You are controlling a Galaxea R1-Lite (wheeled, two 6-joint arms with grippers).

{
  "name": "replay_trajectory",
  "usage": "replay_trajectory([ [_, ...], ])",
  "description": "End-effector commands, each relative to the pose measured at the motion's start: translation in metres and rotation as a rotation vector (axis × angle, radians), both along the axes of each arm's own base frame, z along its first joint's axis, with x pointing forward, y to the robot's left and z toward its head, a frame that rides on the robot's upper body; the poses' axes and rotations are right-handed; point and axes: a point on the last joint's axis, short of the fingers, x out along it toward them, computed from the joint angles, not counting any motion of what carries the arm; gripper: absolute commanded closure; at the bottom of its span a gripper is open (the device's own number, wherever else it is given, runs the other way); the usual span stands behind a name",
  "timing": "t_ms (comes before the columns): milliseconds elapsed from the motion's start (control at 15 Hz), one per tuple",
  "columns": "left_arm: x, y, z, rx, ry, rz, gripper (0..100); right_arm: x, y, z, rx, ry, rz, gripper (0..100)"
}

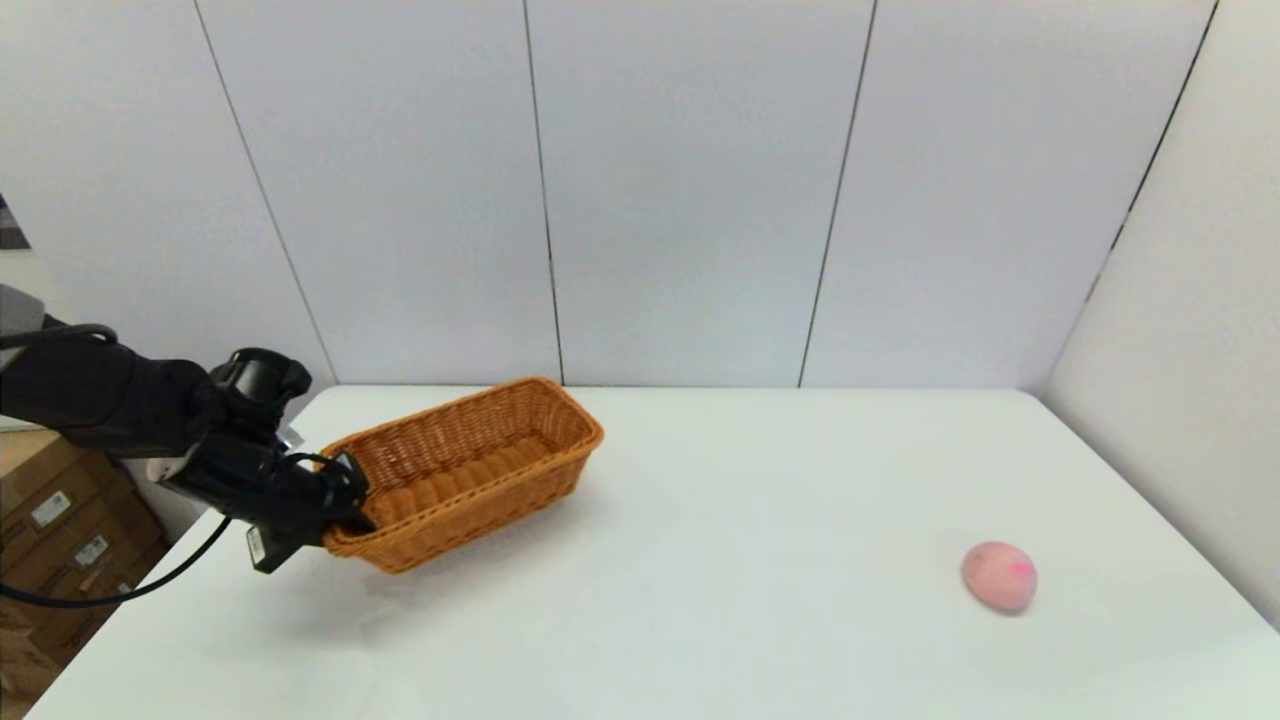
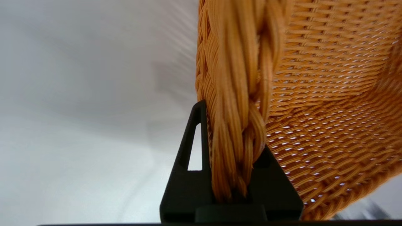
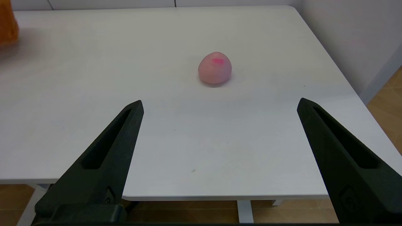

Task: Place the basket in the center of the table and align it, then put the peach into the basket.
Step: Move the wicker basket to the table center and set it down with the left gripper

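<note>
Next, my left gripper lets go of the basket on the bare middle of the table, level with the peach (image 1: 734,592).
The orange-brown wicker basket (image 1: 470,468) sits on the left part of the white table (image 1: 700,560), tilted, with its near-left end raised. My left gripper (image 1: 345,500) is shut on the basket's braided rim (image 2: 238,103) at that end; one black finger sits outside the wall, the other inside. The pale pink peach (image 1: 999,575) lies on the table's right side, also seen in the right wrist view (image 3: 215,68). My right gripper (image 3: 220,106) is open, back beyond the table's near edge, well short of the peach.
Grey wall panels close off the back and right sides of the table. Cardboard boxes (image 1: 60,530) stand on the floor past the table's left edge. An edge of the basket (image 3: 8,22) shows far off in the right wrist view.
</note>
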Motion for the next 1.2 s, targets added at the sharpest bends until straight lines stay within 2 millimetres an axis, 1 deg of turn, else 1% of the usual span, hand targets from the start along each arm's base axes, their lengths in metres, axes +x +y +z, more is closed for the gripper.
replay_trajectory([
  [67, -0.006, -0.006, 0.029, -0.089, -0.041, -0.051, 100, 0.0, 0.0, 0.0, -0.001, 0.001, 0.0, 0],
  [200, -0.014, -0.038, 0.039, -0.084, -0.054, -0.196, 100, 0.0, 0.0, 0.0, -0.008, 0.005, 0.003, 0],
  [267, -0.017, -0.057, 0.042, -0.083, -0.06, -0.26, 100, 0.0, 0.0, -0.001, -0.009, 0.006, 0.006, 0],
  [467, -0.026, -0.123, 0.05, -0.082, -0.09, -0.463, 100, 0.0, 0.0, 0.0, -0.009, 0.005, 0.008, 0],
  [533, -0.027, -0.149, 0.049, -0.062, -0.094, -0.523, 100, 0.0, 0.0, 0.0, -0.009, 0.005, 0.008, 0],
  [600, -0.027, -0.171, 0.046, -0.045, -0.092, -0.554, 100, 0.0, 0.0, 0.0, -0.009, 0.005, 0.008, 0],
  [733, -0.031, -0.206, 0.032, -0.016, -0.07, -0.631, 100, 0.0, 0.0, 0.0, -0.009, 0.005, 0.008, 0],
  [800, -0.032, -0.219, 0.025, 0.007, -0.06, -0.657, 100, 0.0, 0.0, 0.0, -0.009, 0.003, 0.008, 0],
  [867, -0.031, -0.226, 0.019, 0.032, -0.057, -0.667, 100, 0.0, 0.0, 0.0, -0.009, 0.003, 0.008, 0],
  [1067, -0.026, -0.229, -0.001, 0.055, -0.01, -0.668, 100, 0.0, 0.0, 0.0, -0.009, 0.005, 0.008, 0],
  [1200, -0.022, -0.224, -0.005, 0.057, 0.002, -0.65, 100, 0.0, 0.0, 0.0, -0.009, 0.005, 0.008, 0],
])
